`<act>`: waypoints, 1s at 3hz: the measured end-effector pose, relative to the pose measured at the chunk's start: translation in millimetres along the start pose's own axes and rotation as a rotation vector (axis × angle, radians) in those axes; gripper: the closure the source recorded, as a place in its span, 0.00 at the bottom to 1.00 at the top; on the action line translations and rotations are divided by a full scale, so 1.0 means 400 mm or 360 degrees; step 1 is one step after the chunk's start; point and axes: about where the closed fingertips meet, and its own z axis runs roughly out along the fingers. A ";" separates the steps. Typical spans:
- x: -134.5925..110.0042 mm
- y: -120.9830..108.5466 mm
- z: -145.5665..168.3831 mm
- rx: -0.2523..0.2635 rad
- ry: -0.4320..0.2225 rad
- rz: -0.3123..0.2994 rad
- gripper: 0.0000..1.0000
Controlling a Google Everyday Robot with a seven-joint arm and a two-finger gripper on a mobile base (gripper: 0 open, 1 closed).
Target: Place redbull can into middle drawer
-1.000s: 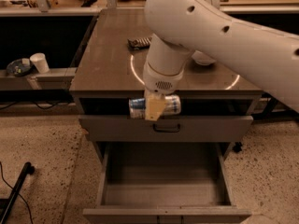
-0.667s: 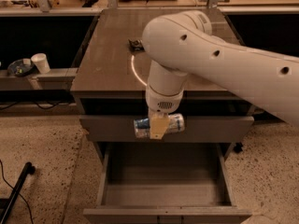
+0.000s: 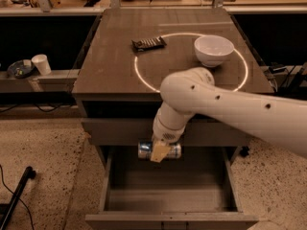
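Note:
Next, my gripper releases the redbull can near the centre of the open middle drawer's bottom (image 3: 155,180), a little toward the white cup's side.
The redbull can (image 3: 145,150) is a small silver-and-blue can held sideways in my gripper (image 3: 160,152), which is shut on it. The gripper hangs from the white arm (image 3: 230,110) that comes in from the right. The can hovers just in front of the closed upper drawer front and above the back part of the open middle drawer (image 3: 168,189), a wide grey drawer with a bare flat floor and low side walls. The can is above the drawer floor, not touching it.
On the cabinet top (image 3: 110,66) lie a dark snack bar wrapper (image 3: 149,43) and a white bowl (image 3: 213,50) inside a white circle mark. A white cup (image 3: 41,64) stands on a shelf at the left. A dark pole (image 3: 17,195) lies on the floor at the lower left.
The arm has lowered and drawn back off the cabinet top, carrying the can down from the upper drawer front to just above the open middle drawer. The bowl and wrapper now show.

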 end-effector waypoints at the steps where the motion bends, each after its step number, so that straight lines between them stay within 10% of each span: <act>1: 0.050 0.020 0.180 0.0008 -0.0083 0.0020 1.00; 3: 0.080 0.019 0.278 0.0130 -0.0220 0.0044 1.00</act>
